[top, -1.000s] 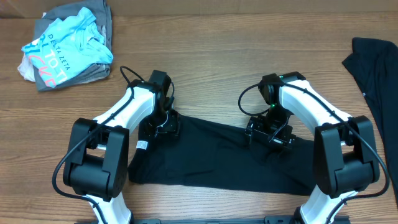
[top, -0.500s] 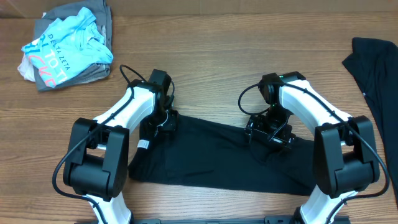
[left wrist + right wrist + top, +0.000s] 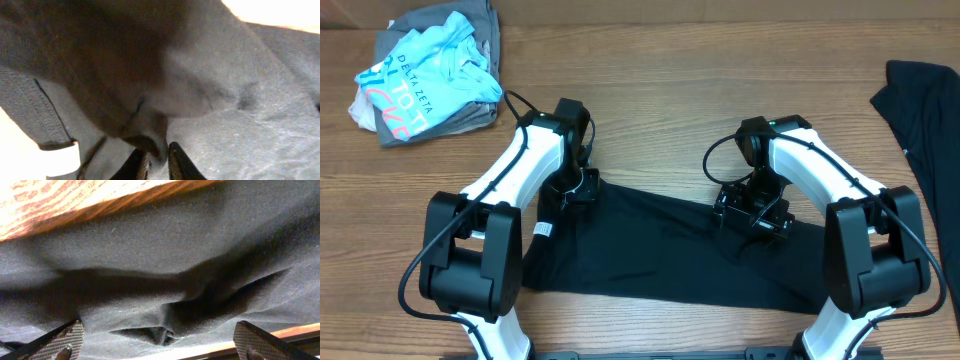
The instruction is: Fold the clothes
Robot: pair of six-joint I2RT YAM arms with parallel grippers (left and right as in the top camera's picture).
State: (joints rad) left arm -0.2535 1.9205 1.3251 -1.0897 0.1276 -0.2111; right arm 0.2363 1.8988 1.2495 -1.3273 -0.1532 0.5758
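Left gripper pinches a raised fold at the shirt's end; I should pull that end flat, open, then take the cloth inside the shirt's tag point(image 3: 582, 228) before folding.
The clothes being worked on are one black T-shirt point(image 3: 660, 250), spread in a wide band across the near middle of the table, with a small white tag point(image 3: 542, 229) by its left edge. My left gripper point(image 3: 575, 190) is at the shirt's far left corner. In the left wrist view that gripper point(image 3: 156, 162) is shut on a raised fold of the black fabric point(image 3: 240, 125), beside the tag point(image 3: 57, 160). My right gripper point(image 3: 752, 215) stands over the far right edge. Its fingers point(image 3: 55, 342) are wide apart, with wrinkled cloth point(image 3: 150, 245) lying loose between them.
A heap of light blue and grey garments point(image 3: 425, 75) sits at the far left corner. Another black garment point(image 3: 925, 120) lies along the right edge. Bare wooden table point(image 3: 670, 110) stretches behind the shirt.
My left gripper has shut on the shirt's far left corner and drawn it slightly back and to the left. The right arm has not moved.
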